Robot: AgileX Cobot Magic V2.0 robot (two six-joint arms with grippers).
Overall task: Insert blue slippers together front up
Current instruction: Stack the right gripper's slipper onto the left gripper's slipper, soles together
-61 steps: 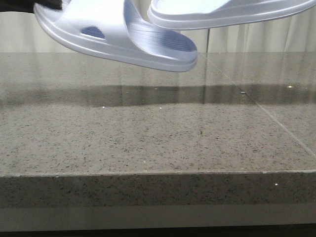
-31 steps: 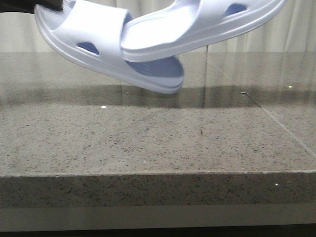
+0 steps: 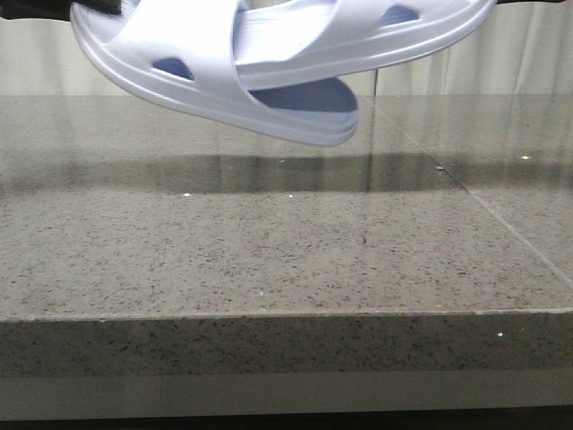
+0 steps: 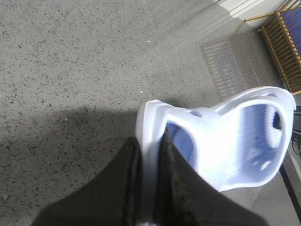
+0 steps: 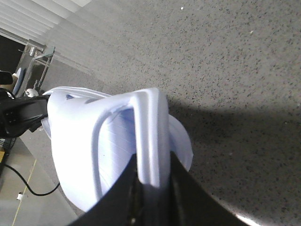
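The pale blue slipper in my right gripper should be let go inside the other slipper, low over the grey speckled table (image 3: 336,90).
Two pale blue slippers hang in the air over the grey speckled table (image 3: 269,251). The left slipper (image 3: 170,49) tilts with its toe down to the right. The right slipper (image 3: 376,36) comes in from the right, and its toe lies on the left slipper's footbed under the strap. My left gripper (image 4: 150,141) is shut on the left slipper's heel rim (image 4: 148,117); only a dark corner of it (image 3: 89,7) shows in the front view. My right gripper (image 5: 153,160) is shut on the right slipper's heel rim (image 5: 150,117) and shows only as a thin dark sliver at the top right edge of the front view.
The table's front edge (image 3: 269,313) runs across the front view and a seam (image 3: 501,224) crosses its right side. A wooden rack (image 4: 282,42) and a floor mat (image 4: 225,66) lie beyond the table. A cable (image 5: 28,188) hangs from my left gripper's arm.
The right slipper has come down and to the left, from apart and above to toe-first under the left slipper's strap. The left slipper has tilted a little and shifted right.
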